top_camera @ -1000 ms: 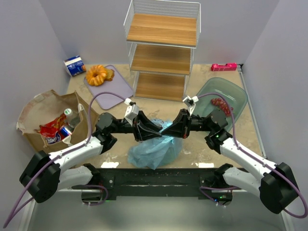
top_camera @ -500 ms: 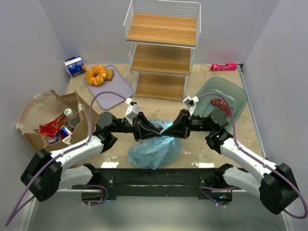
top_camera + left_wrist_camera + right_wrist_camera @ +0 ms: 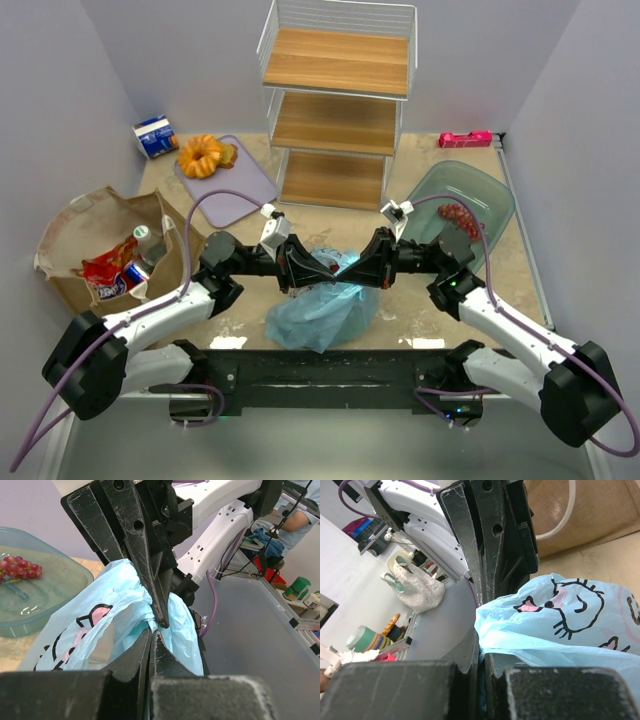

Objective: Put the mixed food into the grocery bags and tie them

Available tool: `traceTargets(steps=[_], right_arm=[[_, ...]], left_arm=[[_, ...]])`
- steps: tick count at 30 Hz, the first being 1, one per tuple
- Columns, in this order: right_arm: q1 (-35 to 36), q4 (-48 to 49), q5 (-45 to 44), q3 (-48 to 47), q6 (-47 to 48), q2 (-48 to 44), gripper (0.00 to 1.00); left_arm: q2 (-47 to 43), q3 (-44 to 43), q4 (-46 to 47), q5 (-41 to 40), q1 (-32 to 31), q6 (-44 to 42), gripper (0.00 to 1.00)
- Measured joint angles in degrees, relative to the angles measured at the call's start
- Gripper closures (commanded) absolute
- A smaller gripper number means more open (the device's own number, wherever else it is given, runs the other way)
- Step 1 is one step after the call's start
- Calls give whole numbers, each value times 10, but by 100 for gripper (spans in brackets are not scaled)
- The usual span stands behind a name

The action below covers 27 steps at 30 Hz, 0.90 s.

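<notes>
The twisted top of the light-blue bag has my grippers crowded finger to finger, so next my right gripper opens, backs away and grabs a part of the bag nearer the table's front (image 3: 360, 295).
The light-blue plastic bag (image 3: 322, 305) with cartoon print lies at the table's front middle. My left gripper (image 3: 316, 265) is shut on a twisted strip of its top (image 3: 135, 587). My right gripper (image 3: 347, 268) faces it tip to tip and is shut on the bag's other side (image 3: 560, 625). The brown paper bag (image 3: 95, 225) with white loop handles stands at the left. It holds a red snack packet (image 3: 108, 268), a red-blue can (image 3: 133, 273) and a clear bottle (image 3: 148, 243). Red grapes (image 3: 458, 215) lie in the green bowl (image 3: 478, 190).
A white wire rack (image 3: 338, 100) with wooden shelves stands at the back middle. An orange ring pastry (image 3: 203, 155) sits on a lilac mat (image 3: 235, 185). A blue-white carton (image 3: 157, 136) is at the back left, a pink object (image 3: 466, 139) at the back right.
The left gripper has closed on the blue bag, and the two grippers' tips still almost touch. The bag's top is bunched tighter between them.
</notes>
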<state>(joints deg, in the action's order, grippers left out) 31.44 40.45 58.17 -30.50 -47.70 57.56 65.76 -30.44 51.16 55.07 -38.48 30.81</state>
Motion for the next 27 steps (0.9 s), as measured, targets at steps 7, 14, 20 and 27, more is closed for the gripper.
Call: traceTargets(steps=[7,14,20,27], right_arm=[[0,-40,-8,-1,29,-17,77],[1,-177,-35,-22,102,-63,57],[1,-274,-63,-37,148,-98,38],[1,-383,-104,-62,189,-143,29]], left_arm=[[-3,0,-8,-1,0,-4,100],[-3,0,-10,-8,0,-4,100],[-2,0,-10,-8,0,-4,100],[-2,0,-11,-8,0,-4,100]])
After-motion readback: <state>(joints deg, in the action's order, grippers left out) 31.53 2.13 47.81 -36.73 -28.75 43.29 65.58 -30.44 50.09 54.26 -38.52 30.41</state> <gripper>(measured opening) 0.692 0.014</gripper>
